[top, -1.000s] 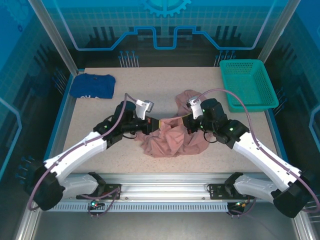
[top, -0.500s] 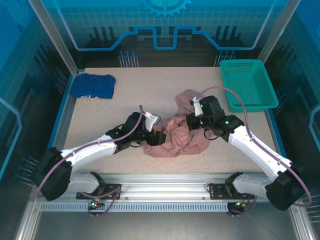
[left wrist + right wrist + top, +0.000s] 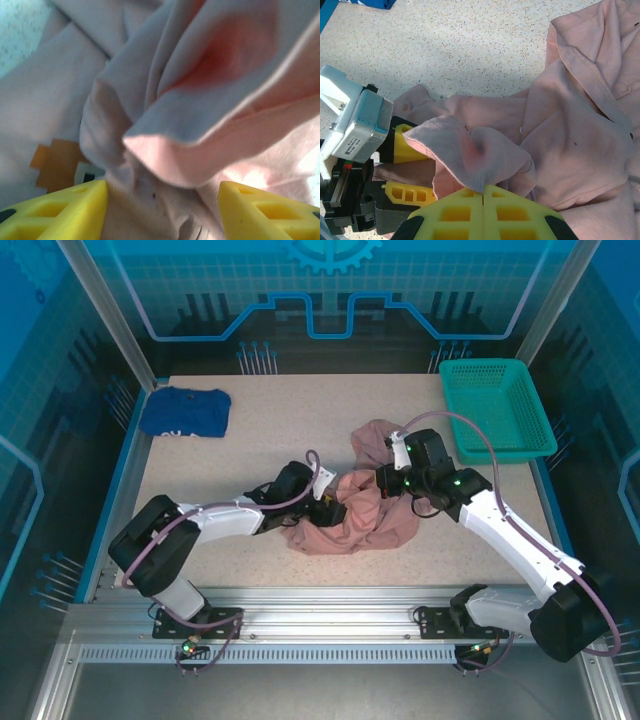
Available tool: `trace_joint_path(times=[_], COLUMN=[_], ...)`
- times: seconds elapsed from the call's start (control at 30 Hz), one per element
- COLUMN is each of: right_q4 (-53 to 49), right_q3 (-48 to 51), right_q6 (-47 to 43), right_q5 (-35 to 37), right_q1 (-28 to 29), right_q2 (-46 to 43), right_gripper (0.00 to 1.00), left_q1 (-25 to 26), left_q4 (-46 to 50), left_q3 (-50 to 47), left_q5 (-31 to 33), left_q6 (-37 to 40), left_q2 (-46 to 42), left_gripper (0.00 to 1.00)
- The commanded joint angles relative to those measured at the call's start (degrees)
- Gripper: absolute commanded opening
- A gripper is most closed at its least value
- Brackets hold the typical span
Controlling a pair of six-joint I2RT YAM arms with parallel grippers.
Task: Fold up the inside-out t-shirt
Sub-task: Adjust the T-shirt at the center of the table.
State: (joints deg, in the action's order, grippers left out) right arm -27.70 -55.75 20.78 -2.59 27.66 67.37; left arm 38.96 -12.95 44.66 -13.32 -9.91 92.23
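Note:
The left gripper has bunched t-shirt fabric between its fingers, so it should pinch only the t-shirt's loose edge [image 3: 192,146] and pull it toward the dark blue garment.
The inside-out t-shirt [image 3: 352,520] lies crumpled in a dusty-pink heap at the table's middle. My left gripper [image 3: 335,510] reaches into its left side, low over the table. In the left wrist view the left gripper [image 3: 162,200] stands open, its yellow fingers [image 3: 60,210] wide apart, with bunched t-shirt [image 3: 200,75] fabric between them. My right gripper [image 3: 386,480] is over the heap's upper right. In the right wrist view the right gripper [image 3: 484,192] is shut on a raised fold of the t-shirt [image 3: 570,125]. The left gripper [image 3: 415,167] sits just beyond that fold.
A dark blue folded garment [image 3: 185,412] lies at the back left corner. A green basket [image 3: 449,405] stands at the back right, close behind the right arm. Speckled table [image 3: 290,430] lies behind the shirt and to its left.
My left gripper has opened and pushed rightward into the shirt's left side. The right gripper stays shut on its fold, having shifted slightly toward the back.

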Motion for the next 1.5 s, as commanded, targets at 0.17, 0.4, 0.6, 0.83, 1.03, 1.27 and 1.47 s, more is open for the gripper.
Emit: trace_joint_path(times=[0.17, 0.4, 0.6, 0.83, 1.03, 1.27, 1.47], right_q4=[-0.51, -1.08, -2.69, -5.78, -3.59, 2.02, 2.56], right_q3=[-0.17, -0.68, -2.48, -4.16, 0.14, 4.71, 6.35], right_q6=[-0.38, -0.81, -0.79, -1.61, -1.26, -0.96, -0.52], right_q5=[-0.94, 1.36, 7.16, 12.76, 11.07, 0.69, -0.50], right_q1=[-1.03, -1.79, -2.51, -2.96, -5.16, -5.26, -5.33], right_q2=[-1.74, -2.24, -2.62, 0.06, 0.78, -1.19, -2.81], right_gripper=[0.00, 0.00, 0.00, 0.00, 0.00, 0.00, 0.00], left_q1=[0.33, 0.28, 0.46, 5.81, 8.24, 8.61, 8.59], left_q4=[-6.10, -6.39, -3.57, 7.66, 9.40, 7.38, 7.68], left_q3=[3.72, 2.25, -3.29, -6.28, -7.56, -7.13, -5.80], left_q5=[-5.77, -6.54, -8.70, -2.40, 1.73, 1.62, 1.67], left_q6=[-0.19, -1.17, -0.44, 9.07, 10.75, 10.27, 11.79], left_q2=[2.97, 0.60, -8.98, -18.96, -18.31, -13.88, -10.74], left_gripper=[0.46, 0.14, 0.00, 0.00, 0.00, 0.10, 0.20])
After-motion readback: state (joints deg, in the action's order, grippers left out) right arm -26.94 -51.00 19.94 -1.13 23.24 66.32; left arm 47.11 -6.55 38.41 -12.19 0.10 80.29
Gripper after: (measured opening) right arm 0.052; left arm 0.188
